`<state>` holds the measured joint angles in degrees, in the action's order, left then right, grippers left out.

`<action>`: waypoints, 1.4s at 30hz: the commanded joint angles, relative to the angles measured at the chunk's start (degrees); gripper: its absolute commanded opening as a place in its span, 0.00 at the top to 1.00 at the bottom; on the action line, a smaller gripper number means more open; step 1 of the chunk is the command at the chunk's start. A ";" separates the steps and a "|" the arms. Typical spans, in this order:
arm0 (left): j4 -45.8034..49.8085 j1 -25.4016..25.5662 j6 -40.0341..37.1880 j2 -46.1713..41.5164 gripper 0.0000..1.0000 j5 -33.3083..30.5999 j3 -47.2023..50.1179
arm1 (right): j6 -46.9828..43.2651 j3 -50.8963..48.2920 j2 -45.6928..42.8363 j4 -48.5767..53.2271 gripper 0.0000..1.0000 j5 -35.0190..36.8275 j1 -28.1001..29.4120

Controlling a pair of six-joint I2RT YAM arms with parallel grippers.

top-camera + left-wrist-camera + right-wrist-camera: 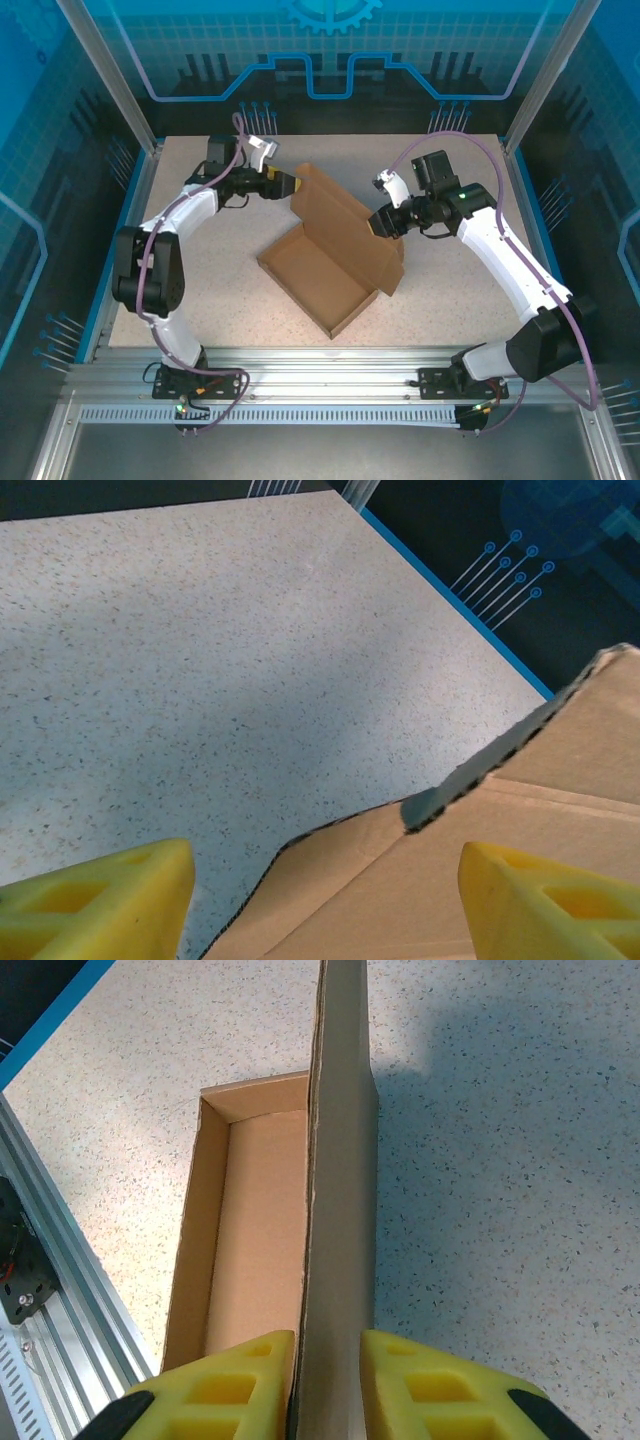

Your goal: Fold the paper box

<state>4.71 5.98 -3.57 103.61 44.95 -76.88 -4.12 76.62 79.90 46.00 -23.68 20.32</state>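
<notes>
The paper box sits crooked to the rail, so the robot's left gripper will grab the lid's side flap [312, 882] and help turn the paper box straight.
The paper box [320, 282] is plain brown cardboard and lies open in the middle of the table, its tray low and its lid [345, 215] standing up at the far side. My left gripper [292, 185] hovers open at the lid's far left corner; in the left wrist view its yellow fingers [100, 900] stand wide apart over a cardboard flap [420, 880], touching nothing. My right gripper [382, 222] straddles the lid's right edge. Seen from the right wrist, the lid [340, 1160] runs edge-on between the gripper [328, 1338] jaws, against the left finger, with a narrow gap to the right one. The tray [255, 1230] lies left of it.
The speckled white table [200, 210] has bare room all round the box. An aluminium rail [330, 365] runs along the near edge, also in the right wrist view as a rail [40, 1290]. Blue enclosure walls [90, 150] stand at the sides and back.
</notes>
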 commanded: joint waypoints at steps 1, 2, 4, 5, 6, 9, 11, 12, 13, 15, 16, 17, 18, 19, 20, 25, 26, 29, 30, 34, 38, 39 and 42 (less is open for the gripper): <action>1.59 0.78 -2.45 1.45 0.29 4.07 -2.67 | 0.08 0.30 0.18 0.33 0.75 -1.35 0.60; 2.10 1.08 -2.81 1.66 0.29 4.09 -3.02 | 0.23 0.12 0.20 0.24 0.75 -1.41 0.60; 2.87 1.64 -3.52 2.09 0.28 4.12 -3.66 | 0.34 -0.11 0.18 -0.04 0.75 -1.48 0.60; 2.95 1.88 -3.57 2.35 0.29 4.23 -3.97 | 0.38 -0.16 0.31 -0.11 0.75 -1.54 0.60; 3.11 2.10 -3.55 2.72 0.28 4.72 -4.27 | 0.45 -0.10 0.42 -0.21 0.75 -1.54 0.60; 3.73 2.50 -3.17 3.65 0.29 5.01 -5.34 | 0.76 -0.12 0.54 -0.44 0.75 -1.27 0.60; 4.11 2.63 -2.93 3.74 0.30 4.70 -5.56 | 0.95 -0.22 0.45 -0.69 0.75 -1.27 0.60; 4.67 2.80 -3.15 3.63 0.31 4.17 -5.64 | 1.07 -0.31 0.48 -0.94 0.75 -1.20 0.60; 5.34 2.97 -3.61 3.32 0.32 3.51 -5.69 | 1.28 -0.38 0.47 -1.15 0.76 -1.02 0.60; 7.13 3.70 -5.09 2.10 0.37 0.86 -5.43 | 1.61 -0.50 0.47 -1.60 0.77 -0.35 0.60; 8.12 4.06 -5.98 1.44 0.42 -0.59 -5.23 | 1.67 -0.64 0.44 -1.78 0.77 0.05 0.60; 9.21 4.66 -6.92 0.65 0.47 -3.08 -4.89 | 1.94 -0.75 0.45 -2.10 0.78 0.50 0.60; 10.32 5.21 -7.79 -0.20 0.50 -4.99 -4.41 | 2.12 -0.85 0.44 -2.42 0.78 0.80 0.60; 10.87 5.71 -8.32 -0.90 0.51 -6.16 -3.90 | 2.23 -0.95 0.45 -2.63 0.78 0.98 0.60; 11.10 6.26 -8.61 -1.75 0.51 -7.18 -3.21 | 2.32 -1.03 0.35 -2.82 0.78 1.06 0.66; 11.61 8.75 -8.35 -5.05 0.56 -10.84 -0.54 | 2.50 -1.30 0.42 -3.55 0.79 2.99 0.65; 11.82 9.32 -8.67 -5.53 0.57 -11.37 -0.30 | 2.40 -1.30 0.51 -3.63 0.79 3.10 0.60; 12.71 10.60 -8.94 -6.66 0.59 -12.14 0.06 | 2.27 -1.38 0.79 -3.66 0.79 3.38 0.60; 12.86 11.02 -9.04 -7.02 0.59 -12.33 0.26 | 2.18 -1.51 0.88 -3.78 0.79 3.47 0.60; 14.34 11.86 -9.68 -7.38 0.59 -11.98 0.07 | 2.08 -2.17 0.54 -4.65 0.85 2.81 0.66; 15.20 11.82 -11.05 -6.80 0.48 -12.79 -0.72 | 1.18 -2.03 0.53 -4.97 0.87 1.57 0.77; 15.75 11.73 -11.45 -6.40 0.42 -12.24 -1.36 | 0.97 -1.79 0.71 -4.87 0.87 1.32 0.76; 19.40 11.51 -13.28 -4.14 0.37 -10.68 -5.12 | 0.46 -1.25 1.00 -4.69 0.87 0.91 0.94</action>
<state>19.97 17.47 -13.96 98.00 32.77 -78.15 -2.61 74.96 80.18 41.47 -21.45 20.36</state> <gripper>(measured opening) 0.624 0.132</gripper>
